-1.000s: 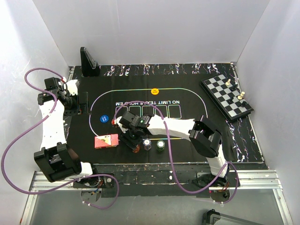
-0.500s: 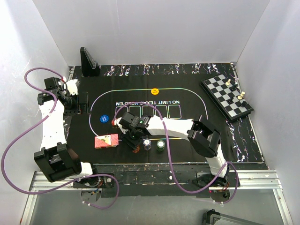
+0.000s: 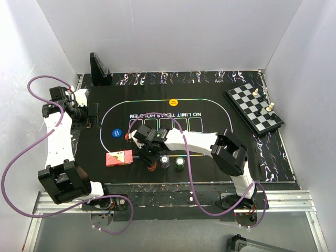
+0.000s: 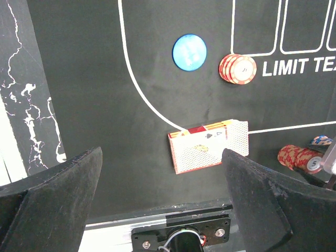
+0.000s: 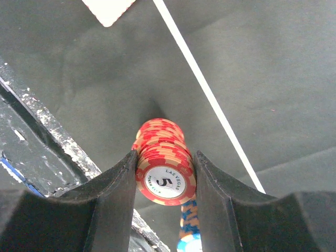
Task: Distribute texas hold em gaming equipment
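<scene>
Next, my right gripper sets the red poker chips down between the yellow button and the word LIMIT (image 3: 181,109).
A stack of red poker chips (image 5: 164,157) stands on the mat's near edge, with my right gripper (image 5: 165,181) shut on it; both fingers press its sides. In the top view this red stack (image 3: 152,167) sits under the right gripper (image 3: 151,161), left of a white stack (image 3: 165,161) and a green stack (image 3: 180,163). Blue chips (image 5: 189,231) show just below the jaws. The red-backed cards (image 4: 208,145) lie left of it. A blue disc (image 4: 189,51) and another red stack (image 4: 238,69) lie farther up. My left gripper (image 4: 163,194) hangs open and empty at the mat's left.
A yellow button (image 3: 173,102) lies at the mat's far middle. A chessboard (image 3: 254,109) with pieces sits at the back right. A dark triangular piece (image 3: 98,70) stands at the back left corner. White walls enclose the table.
The right jaws have narrowed onto the red chip stack. The left arm has stayed still.
</scene>
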`<state>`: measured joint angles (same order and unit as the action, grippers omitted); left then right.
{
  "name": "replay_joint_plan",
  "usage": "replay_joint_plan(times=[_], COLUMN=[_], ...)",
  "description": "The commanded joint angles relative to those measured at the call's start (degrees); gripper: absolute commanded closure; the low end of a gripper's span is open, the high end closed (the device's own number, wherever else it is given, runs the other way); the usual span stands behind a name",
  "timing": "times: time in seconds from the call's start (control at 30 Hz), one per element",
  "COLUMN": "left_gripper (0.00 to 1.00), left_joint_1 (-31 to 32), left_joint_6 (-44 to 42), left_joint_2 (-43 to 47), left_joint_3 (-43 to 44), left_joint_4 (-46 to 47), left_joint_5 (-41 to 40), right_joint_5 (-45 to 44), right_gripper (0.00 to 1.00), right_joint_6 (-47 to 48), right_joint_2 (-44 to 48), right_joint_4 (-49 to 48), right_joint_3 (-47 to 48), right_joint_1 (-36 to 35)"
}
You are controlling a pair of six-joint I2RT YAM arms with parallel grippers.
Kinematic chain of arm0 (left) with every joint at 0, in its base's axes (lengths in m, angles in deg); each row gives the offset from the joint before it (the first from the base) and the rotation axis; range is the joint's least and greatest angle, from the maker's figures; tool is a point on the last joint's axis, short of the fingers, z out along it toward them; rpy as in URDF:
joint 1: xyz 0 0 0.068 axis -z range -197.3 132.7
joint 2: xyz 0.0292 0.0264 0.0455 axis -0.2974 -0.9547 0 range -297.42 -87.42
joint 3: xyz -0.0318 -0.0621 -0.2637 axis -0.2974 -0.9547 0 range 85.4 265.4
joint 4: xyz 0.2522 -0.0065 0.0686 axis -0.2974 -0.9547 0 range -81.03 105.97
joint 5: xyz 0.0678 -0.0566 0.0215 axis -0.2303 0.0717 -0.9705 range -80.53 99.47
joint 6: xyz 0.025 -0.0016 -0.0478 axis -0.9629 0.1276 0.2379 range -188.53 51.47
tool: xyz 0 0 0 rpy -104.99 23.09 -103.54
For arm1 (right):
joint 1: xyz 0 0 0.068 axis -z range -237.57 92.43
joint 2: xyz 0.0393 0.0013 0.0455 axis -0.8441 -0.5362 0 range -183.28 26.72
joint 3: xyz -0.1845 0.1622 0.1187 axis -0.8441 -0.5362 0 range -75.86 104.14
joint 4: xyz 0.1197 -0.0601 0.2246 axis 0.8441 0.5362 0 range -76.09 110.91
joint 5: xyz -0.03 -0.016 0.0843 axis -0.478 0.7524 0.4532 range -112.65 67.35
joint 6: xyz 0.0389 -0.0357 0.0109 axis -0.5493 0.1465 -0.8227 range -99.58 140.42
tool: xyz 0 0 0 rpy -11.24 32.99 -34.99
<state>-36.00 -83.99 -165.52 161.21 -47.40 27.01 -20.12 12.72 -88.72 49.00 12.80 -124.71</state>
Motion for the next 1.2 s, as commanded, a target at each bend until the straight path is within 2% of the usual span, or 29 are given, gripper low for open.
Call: replay_joint_plan(times=[0.0, 0.23, 0.33, 0.57, 0.8, 1.17], left_gripper=[0.02, 0.02, 0.02, 0.02, 0.02, 0.02], left_joint_1=[-0.3, -0.4, -0.3, -0.4, -0.3, -0.4], left_joint_6=[-1.1, -2.0, -2.3, -2.6, -3.7, -5.2], left_joint_2=[2.5, 2.8, 2.3, -0.5, -4.0, -3.5], left_joint_3=[2.2, 2.2, 2.1, 2.2, 3.0, 1.0], left_joint_4=[0.4, 0.6, 0.5, 2.4, 2.2, 2.8], left_joint_5=[0.1, -0.2, 0.0, 4.6, 7.3, 10.3], right_joint_5=[-1.6, -2.2, -6.6, -8.9, -9.3, -9.1], right_gripper=[0.99, 0.99, 0.99, 0.99, 0.99, 0.99], right_joint_6=[-0.5, -2.7, -3.7, -4.3, -4.6, -6.2], right_joint_2=[4.4, 4.1, 2.2, -5.6, -15.6, -24.6], right_joint_4=[1.7, 3.1, 4.0, 4.7, 6.6, 8.0], right_joint_3=[4.7, 10.1, 14.0, 23.2, 33.6, 38.9], right_joint_1=[2.8, 9.4, 13.2, 24.1, 32.0, 37.3])
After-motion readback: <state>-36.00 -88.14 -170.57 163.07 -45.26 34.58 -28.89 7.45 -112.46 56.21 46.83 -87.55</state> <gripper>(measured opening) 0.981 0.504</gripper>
